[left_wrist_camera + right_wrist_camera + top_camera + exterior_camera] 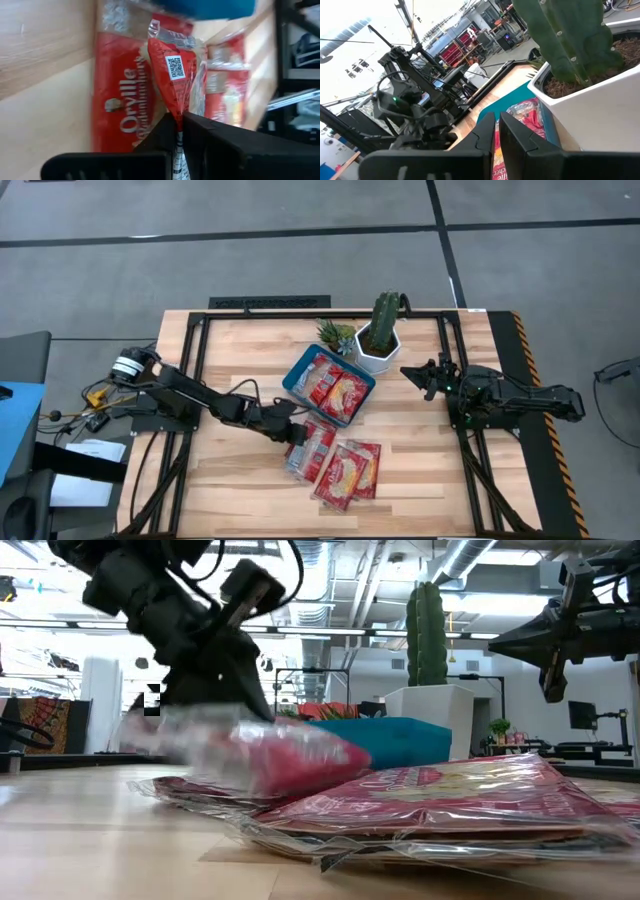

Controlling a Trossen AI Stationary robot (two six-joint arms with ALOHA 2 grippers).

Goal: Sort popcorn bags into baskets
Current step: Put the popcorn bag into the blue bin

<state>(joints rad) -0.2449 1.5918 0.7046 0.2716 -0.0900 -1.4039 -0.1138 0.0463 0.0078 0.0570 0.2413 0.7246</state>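
The robot's left gripper should release the red popcorn bag in the teal tray, on top of the bag farther from the cactus pot (319,378).
Several red popcorn bags (345,470) lie overlapping on the wood near the table's near middle; in the low view they are a flat pile (450,800). My left gripper (297,438) is at the pile's left end, shut on one red bag (172,75), which shows blurred in the low view (280,755). The teal tray (295,375) sits beyond the pile with two bags (335,388) lying flat in it. My right gripper (408,370) hovers shut above the table right of the cactus pot, touching nothing; its wrist view (497,131) looks toward the tray (512,102). My left gripper (179,125) pinches the bag by a fold at its middle (177,112) between the two fingers. The bag stretches both ways from the fingertips along their line, QR patch up. In the low view it is raised and slanted over the pile; whether either end rests there I cannot tell.
A white hexagonal pot with a tall cactus (378,345) stands right behind the tray, and a small succulent (337,335) is beside it. Black frame rails run along the table's left, right and far edges. Bare wood lies left of the pile and right of it.
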